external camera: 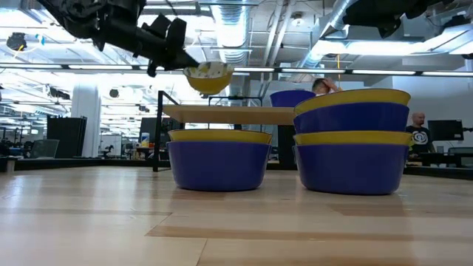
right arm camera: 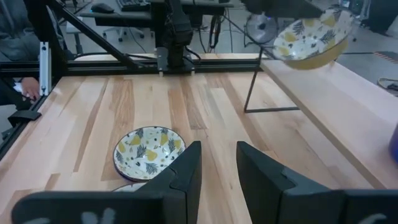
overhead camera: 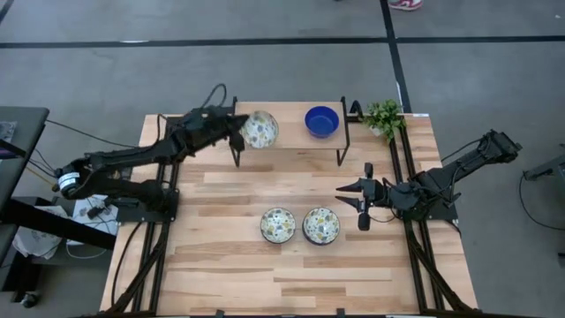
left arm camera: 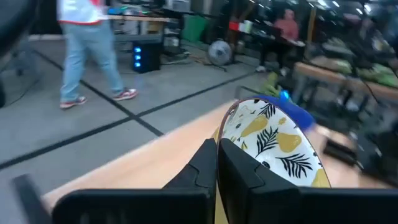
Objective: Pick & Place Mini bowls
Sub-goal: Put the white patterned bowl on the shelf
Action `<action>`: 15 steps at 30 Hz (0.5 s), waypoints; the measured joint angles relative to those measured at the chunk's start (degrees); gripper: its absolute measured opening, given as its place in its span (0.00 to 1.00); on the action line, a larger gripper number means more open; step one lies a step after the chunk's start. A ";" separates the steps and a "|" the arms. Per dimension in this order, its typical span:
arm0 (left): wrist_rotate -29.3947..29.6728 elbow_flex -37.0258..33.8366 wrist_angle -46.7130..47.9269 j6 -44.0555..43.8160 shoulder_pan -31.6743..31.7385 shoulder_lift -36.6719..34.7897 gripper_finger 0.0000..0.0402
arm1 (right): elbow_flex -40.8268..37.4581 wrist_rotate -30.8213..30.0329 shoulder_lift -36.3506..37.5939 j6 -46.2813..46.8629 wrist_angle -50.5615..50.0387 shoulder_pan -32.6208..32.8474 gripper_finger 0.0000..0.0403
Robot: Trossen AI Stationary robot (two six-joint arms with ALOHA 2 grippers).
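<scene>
I should use my left gripper to set the white patterned mini bowl down on the wooden shelf's end (overhead camera: 258, 115) that is farthest from the plant.
My left gripper (overhead camera: 240, 131) is shut on a white mini bowl with a yellow and dark leaf pattern (overhead camera: 260, 130), held in the air above the left end of a raised wooden shelf (overhead camera: 291, 146). A cobalt blue mini bowl (overhead camera: 321, 121) stands on its base on the shelf's right part. More patterned bowls (overhead camera: 277, 224) (overhead camera: 320, 225) stand in stacks side by side on the table; in the low view the right stack (external camera: 353, 140) shows two yellow rims, in a stack of four, blue and yellow by turns. My right gripper (overhead camera: 357, 201) hangs open to their right with nothing between its fingers. My left gripper pinches the patterned bowl's rim (left arm camera: 219, 138) on the side toward the table's left, one finger (left arm camera: 245, 177) on the inner wall, the other on the outside. The fingers come about level from the table's left. The bowl (external camera: 209, 76) hangs clear above the shelf, mouth up, slightly tilted.
A small green potted plant (overhead camera: 384, 117) stands at the shelf's right end. The shelf rests on thin black metal legs (overhead camera: 236, 155). Black rails (overhead camera: 402, 177) run along both sides of the table. People stand and walk in the room beyond the table.
</scene>
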State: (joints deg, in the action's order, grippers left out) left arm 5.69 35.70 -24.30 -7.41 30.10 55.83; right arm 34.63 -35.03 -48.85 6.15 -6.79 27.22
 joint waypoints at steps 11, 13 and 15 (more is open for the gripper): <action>-3.05 0.00 0.86 -6.97 9.58 4.82 0.02 | 0.00 -0.04 0.01 -0.11 0.00 -2.29 0.23; -3.17 0.05 -0.15 -7.35 9.87 6.45 0.02 | 0.00 0.13 0.01 -0.11 -0.02 -2.75 0.23; -2.86 0.15 -1.42 -8.38 9.91 7.96 0.02 | 0.00 0.30 0.01 -0.13 -0.06 -3.06 0.23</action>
State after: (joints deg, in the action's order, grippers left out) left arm 2.83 35.86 -25.72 -15.80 40.01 63.80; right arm 34.63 -34.73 -48.84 6.03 -6.84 24.16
